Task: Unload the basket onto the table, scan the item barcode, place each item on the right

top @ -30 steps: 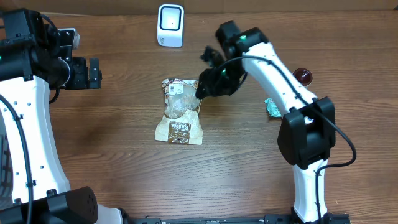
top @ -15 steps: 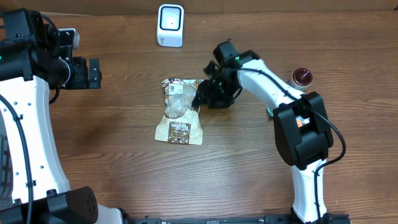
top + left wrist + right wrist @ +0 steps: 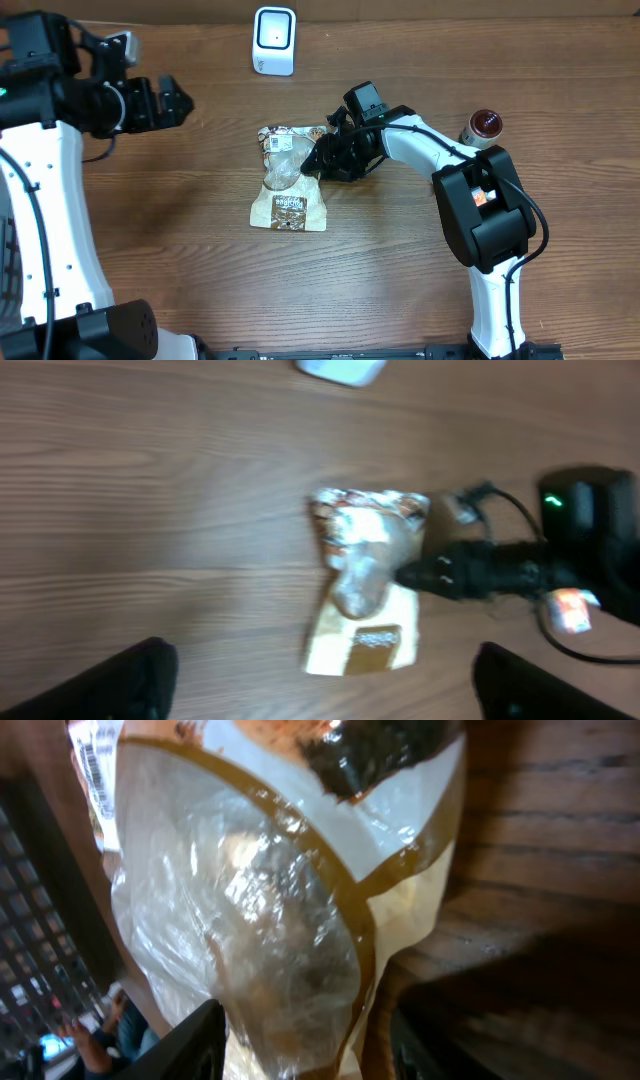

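The snack bag's side edge [image 3: 267,157] [image 3: 334,552] opposite my right gripper, just beside the white barcode sticker, should be the next spot my left gripper goes to and closes on.
A snack bag [image 3: 289,182] with a clear window and brown label lies flat mid-table. Its white barcode sticker [image 3: 275,143] faces up at the top left corner and also shows in the right wrist view, barcode sticker [image 3: 92,765]. The white scanner [image 3: 274,40] stands at the table's back edge. My right gripper [image 3: 320,158] is low at the bag's right edge. In its own view the bag [image 3: 270,910] bulges between the fingers of the right gripper [image 3: 305,1020], with bare wood showing beside the right finger [image 3: 415,1045]. My left gripper [image 3: 178,100] hovers open over the left side, far from the bag [image 3: 368,575].
A small item with a dark red cap [image 3: 486,122] lies at the right, behind the right arm. The right arm [image 3: 500,570] stretches in from the right toward the bag. The scanner [image 3: 342,369] sits at the top edge of the left wrist view.
My right gripper has come down and left onto the bag's right edge, its jaws narrowing. The left arm has swung right, toward the table's middle.
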